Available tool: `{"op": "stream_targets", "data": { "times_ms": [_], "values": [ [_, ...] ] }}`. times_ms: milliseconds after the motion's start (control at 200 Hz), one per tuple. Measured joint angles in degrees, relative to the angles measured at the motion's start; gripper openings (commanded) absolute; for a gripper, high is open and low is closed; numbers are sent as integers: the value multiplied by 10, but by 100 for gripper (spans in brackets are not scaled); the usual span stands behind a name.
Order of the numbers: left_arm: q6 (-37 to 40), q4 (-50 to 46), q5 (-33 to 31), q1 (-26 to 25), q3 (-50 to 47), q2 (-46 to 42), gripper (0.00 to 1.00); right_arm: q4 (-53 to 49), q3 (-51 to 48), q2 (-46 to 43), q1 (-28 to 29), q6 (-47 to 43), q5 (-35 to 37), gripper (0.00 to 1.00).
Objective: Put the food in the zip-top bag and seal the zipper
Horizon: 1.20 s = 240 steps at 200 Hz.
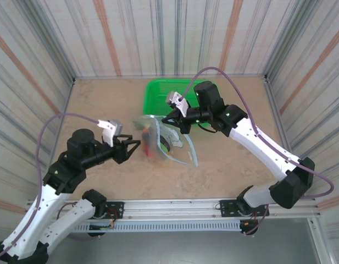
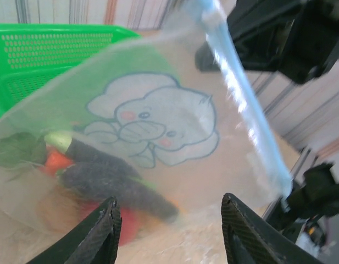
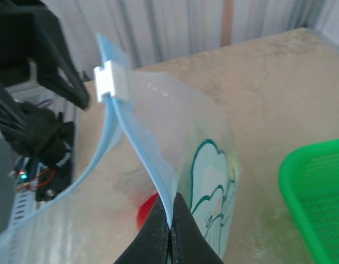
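I will use my left gripper to pinch the zipper's tip (image 3: pixel 107 47) before my right gripper takes the white slider, since my right gripper holds the bag's zipper away from that slider.
The clear zip-top bag (image 1: pixel 168 142), printed with a cartoon elephant (image 2: pixel 158 124), hangs tilted over the table's middle. Food lies in its bottom: a dark purple eggplant (image 2: pixel 111 179), red pieces (image 2: pixel 56 159) and something green. My right gripper (image 1: pixel 178 123) is shut on the pale blue zipper strip (image 3: pixel 153 165), holding that edge up; the white slider (image 3: pixel 111 81) sits farther along the strip. A red piece (image 3: pixel 146 212) shows through the plastic below the right gripper (image 3: pixel 170 208). My left gripper (image 1: pixel 134 146) stands open just left of the bag, its fingers (image 2: pixel 106 231) empty.
The green mesh basket (image 1: pixel 161 94) stands at the back, behind the bag, and its wall (image 2: pixel 43 52) shows beyond the plastic. Its corner (image 3: pixel 317 198) lies right of the bag. Striped walls enclose the table. Bare tabletop lies at the left and the front.
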Motion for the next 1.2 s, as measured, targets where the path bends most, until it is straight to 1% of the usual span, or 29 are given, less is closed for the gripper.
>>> {"op": "stream_targets", "data": {
  "times_ms": [130,406,561,706,761,872,942,987,1147,1202],
  "values": [
    [84,21,8,-8,-17,-5,54,21,-22,0,0,-2,-46,0],
    [203,57,-11,-8,-15,6,57,40,-52,-2,0,-1,-121,0],
    [266,70,-11,-8,3,30,55,59,-75,-9,1,5,-151,0],
    [303,83,-5,-8,21,56,44,73,-78,-13,6,15,-165,0],
    [315,84,14,-8,25,64,42,73,-78,-15,8,15,-166,0],
    [332,85,49,-8,28,76,35,71,-78,-17,9,15,-169,0],
    [342,84,69,-8,33,81,27,68,-78,-17,9,15,-170,0],
    [348,83,83,-8,37,84,20,66,-78,-17,9,15,-170,0],
    [362,83,123,-8,45,85,0,63,-78,-17,9,15,-169,0],
    [364,82,135,-8,45,85,0,60,-78,-17,8,15,-169,0]
  ]
}}
